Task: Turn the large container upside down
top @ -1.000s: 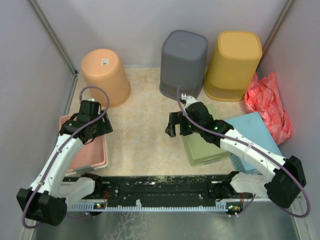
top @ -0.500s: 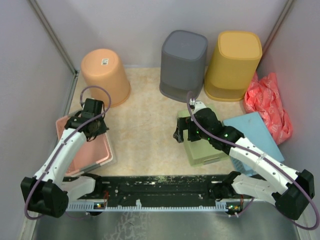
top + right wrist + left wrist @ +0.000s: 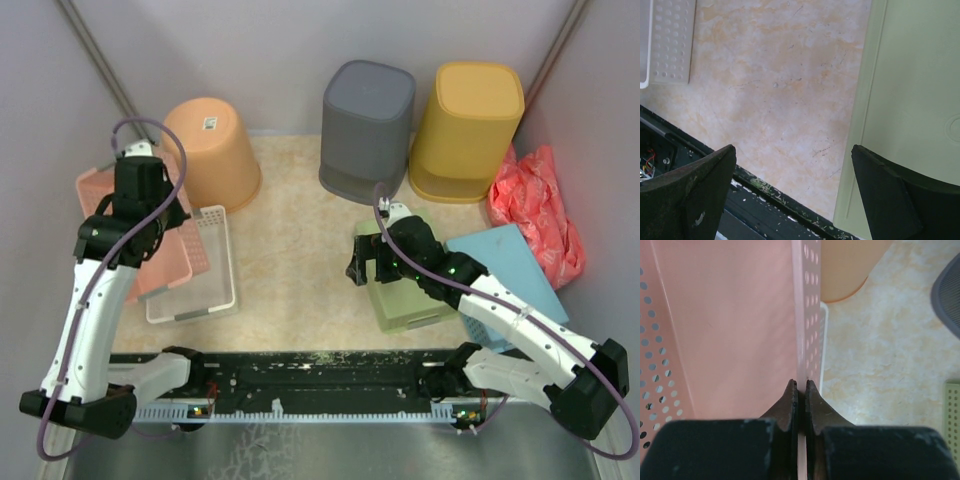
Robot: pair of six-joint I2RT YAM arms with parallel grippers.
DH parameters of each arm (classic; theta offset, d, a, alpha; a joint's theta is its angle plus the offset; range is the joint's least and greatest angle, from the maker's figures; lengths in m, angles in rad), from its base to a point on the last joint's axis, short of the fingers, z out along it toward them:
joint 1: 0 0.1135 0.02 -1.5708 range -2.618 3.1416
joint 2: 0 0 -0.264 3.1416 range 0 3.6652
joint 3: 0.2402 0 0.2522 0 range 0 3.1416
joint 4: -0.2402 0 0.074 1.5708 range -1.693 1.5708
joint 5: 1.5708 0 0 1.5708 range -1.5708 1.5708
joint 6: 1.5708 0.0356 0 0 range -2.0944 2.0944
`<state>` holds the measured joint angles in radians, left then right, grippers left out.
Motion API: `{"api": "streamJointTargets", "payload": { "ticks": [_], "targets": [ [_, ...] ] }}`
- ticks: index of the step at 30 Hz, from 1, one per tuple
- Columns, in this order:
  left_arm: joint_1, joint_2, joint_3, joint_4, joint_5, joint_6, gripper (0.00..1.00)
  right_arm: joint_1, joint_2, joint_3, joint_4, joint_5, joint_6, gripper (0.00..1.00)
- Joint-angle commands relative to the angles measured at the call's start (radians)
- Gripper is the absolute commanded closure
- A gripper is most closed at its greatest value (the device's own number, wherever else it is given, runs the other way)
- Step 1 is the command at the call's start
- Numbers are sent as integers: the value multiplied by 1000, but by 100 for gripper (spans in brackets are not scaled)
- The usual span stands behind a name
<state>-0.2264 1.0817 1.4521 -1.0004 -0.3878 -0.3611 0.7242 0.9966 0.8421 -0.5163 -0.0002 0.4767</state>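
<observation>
The white basket and the green container have a space between them. Next, my left gripper releases the pink basket there on the bare table [image 3: 300,272] [image 3: 892,412].
A large pink perforated basket [image 3: 150,262] is held up in the air at the left, its right side over a white perforated basket [image 3: 212,262]. My left gripper [image 3: 150,212] is shut on the pink basket's right wall. In the left wrist view the wall [image 3: 809,315] runs straight between my closed fingers, at the gripper [image 3: 800,386]. The pink floor [image 3: 730,330] fills the left of that view. My right gripper [image 3: 360,266] is open and empty, low over the table beside a pale green container [image 3: 408,296]. In the right wrist view the gripper [image 3: 792,167] straddles the green container's left edge [image 3: 910,100].
An orange bucket [image 3: 212,150], a grey bin [image 3: 368,128] and a yellow bin [image 3: 468,130] stand upside down along the back. A blue piece [image 3: 515,265] and a red bag [image 3: 545,205] lie at the right. A black rail [image 3: 320,375] runs along the near edge.
</observation>
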Motion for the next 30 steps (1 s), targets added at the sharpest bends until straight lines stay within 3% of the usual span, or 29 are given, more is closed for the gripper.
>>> {"api": "streamJointTargets", "payload": {
  "ticks": [1,6,11,17,22,30],
  "targets": [
    [3,33,144,-52,158,48,100,0,-2,9,24,21,13,2],
    [-2,10,188,98,608,-73,100,0,-41,47,-51,141,6,2],
    [-30,-82,-50,467,975,-331,100,0,-119,139,-151,276,22,2],
    [-183,-183,-392,885,985,-603,100,-1,-291,187,-176,379,41,2],
    [-266,-153,-665,1420,1036,-824,100,-1,-344,222,-205,462,40,2],
    [-270,-61,-893,1779,1021,-964,100,0,-331,240,-235,445,36,2]
  ]
}}
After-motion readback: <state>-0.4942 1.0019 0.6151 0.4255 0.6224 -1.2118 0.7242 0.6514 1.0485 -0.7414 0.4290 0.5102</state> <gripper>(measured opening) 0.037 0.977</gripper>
